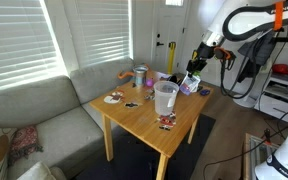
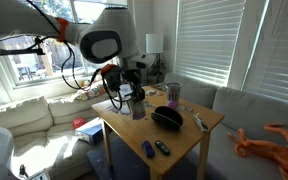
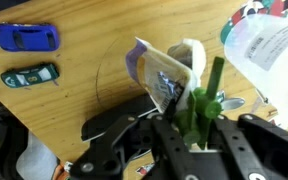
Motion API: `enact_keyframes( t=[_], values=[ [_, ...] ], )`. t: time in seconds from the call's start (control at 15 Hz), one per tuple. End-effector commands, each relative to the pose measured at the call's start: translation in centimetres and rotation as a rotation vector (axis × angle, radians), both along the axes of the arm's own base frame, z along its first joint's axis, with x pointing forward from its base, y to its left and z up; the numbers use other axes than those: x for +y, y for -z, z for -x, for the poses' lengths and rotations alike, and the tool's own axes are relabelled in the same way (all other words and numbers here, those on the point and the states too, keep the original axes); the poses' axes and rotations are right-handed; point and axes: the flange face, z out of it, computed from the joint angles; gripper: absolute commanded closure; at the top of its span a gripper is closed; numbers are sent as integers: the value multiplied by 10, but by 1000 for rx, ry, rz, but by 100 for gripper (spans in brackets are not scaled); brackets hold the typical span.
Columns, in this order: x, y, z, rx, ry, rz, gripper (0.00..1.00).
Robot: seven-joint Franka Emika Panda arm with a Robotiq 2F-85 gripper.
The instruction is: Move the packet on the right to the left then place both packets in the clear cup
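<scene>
Next, my gripper drops the purple-and-white packet inside the clear cup (image 1: 165, 99) (image 3: 275, 48) that stands near the middle of the wooden table.
My gripper (image 1: 193, 70) hangs over the far corner of the wooden table (image 1: 144, 118), also seen in an exterior view (image 2: 131, 92). In the wrist view its black fingers (image 3: 194, 108) are close together on a green plastic piece and the lower edge of a pale purple-and-white packet (image 3: 162, 78), which tilts up from them. A white edge of what may be the second packet (image 3: 191, 52) shows just behind it. The packets appear as a purple patch (image 1: 188, 87) under the gripper. The clear cup (image 1: 165, 97) (image 3: 269, 55) stands upright near the table's middle, close beside the gripper.
A silvery-blue and orange mug (image 1: 140, 76) stands at the table's back. A small dark red-and-white item (image 1: 167, 122) lies near the front edge. A black case (image 2: 167, 117), two small toy cars (image 3: 28, 37) (image 3: 31, 76) and a couch (image 1: 34, 110) are nearby.
</scene>
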Motion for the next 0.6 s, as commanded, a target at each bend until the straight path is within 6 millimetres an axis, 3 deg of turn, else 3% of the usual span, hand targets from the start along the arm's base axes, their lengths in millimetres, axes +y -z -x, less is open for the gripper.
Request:
enact_keyframes(
  t=[0.0,0.33,0.53],
  values=[
    [16,-52,12,-45,-30,26,97],
    [54,-112,7,-177,-109,59,97],
    [85,-124,-7,-209,-174,38,97]
  ],
)
